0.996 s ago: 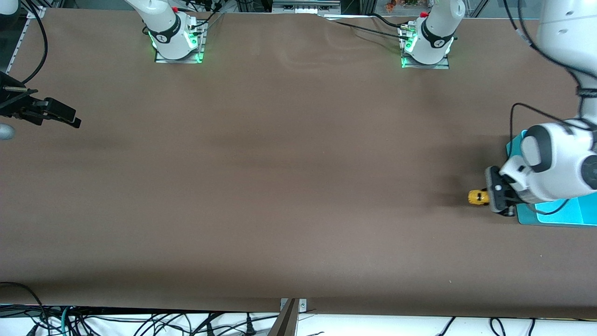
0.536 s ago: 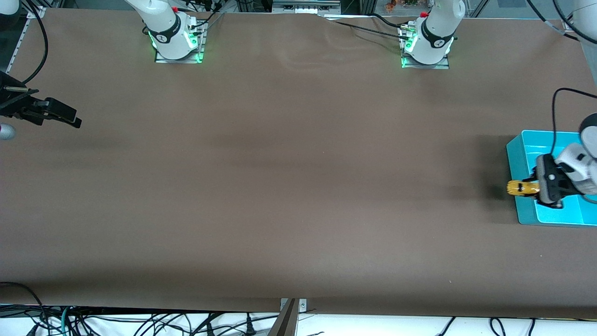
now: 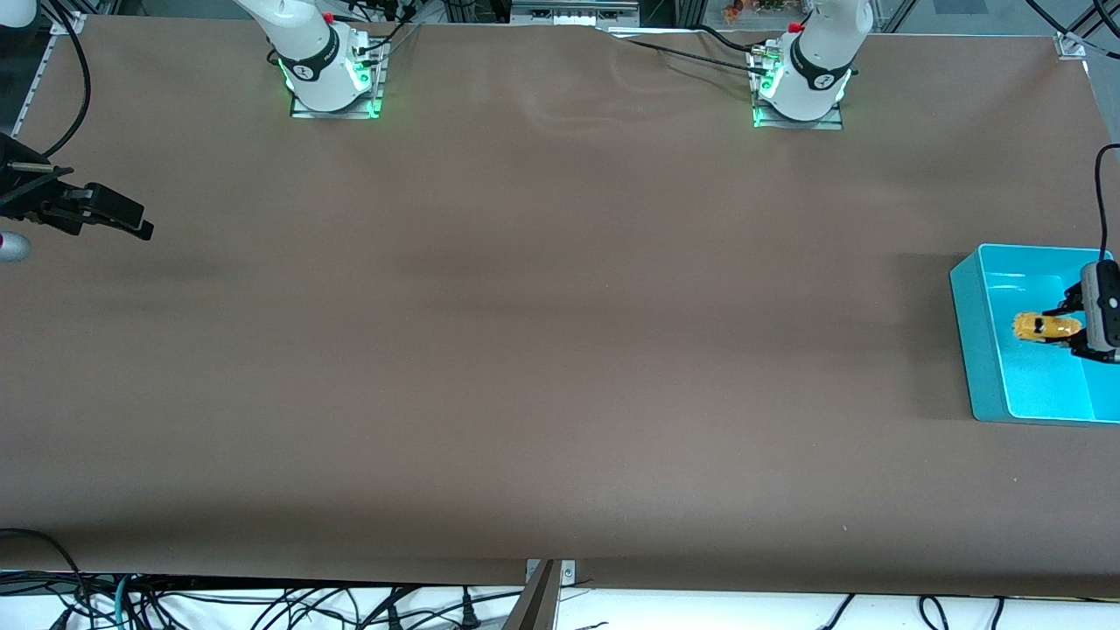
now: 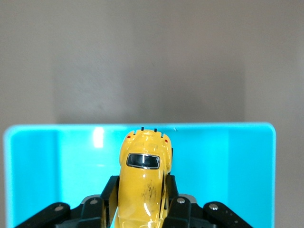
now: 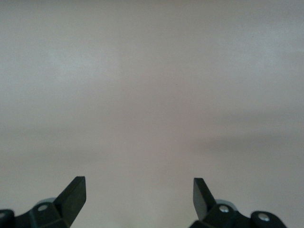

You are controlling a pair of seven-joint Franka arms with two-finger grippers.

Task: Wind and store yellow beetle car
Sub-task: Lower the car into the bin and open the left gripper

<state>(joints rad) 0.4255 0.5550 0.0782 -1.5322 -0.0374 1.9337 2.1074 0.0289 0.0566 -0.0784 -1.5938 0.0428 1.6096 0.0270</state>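
Observation:
Next, my left gripper lets go of the yellow beetle car on the bin's bottom near the bin's side [image 3: 1025, 341] that faces the open mat.
My left gripper [image 3: 1069, 327] is shut on the yellow beetle car [image 3: 1043, 327] and holds it in the air over the turquoise bin [image 3: 969, 346] at the left arm's end of the table. In the left wrist view the car [image 4: 144, 178] sits clamped between the two black fingers [image 4: 108, 202], its dark window up, with the bin's floor [image 4: 57, 166] below it. My right gripper [image 3: 131, 223] is open and empty, held still over the bare table at the right arm's end; its fingers [image 5: 73, 194] show wide apart in the right wrist view.
The brown table mat [image 3: 542, 332] spreads between the two arm bases. Cables hang below the table's edge nearest the camera [image 3: 262, 604]. A metal bracket [image 3: 547, 577] sticks up at that edge.
My left gripper has carried the yellow car from above the table beside the bin to over the bin's inside. The right arm has not moved.

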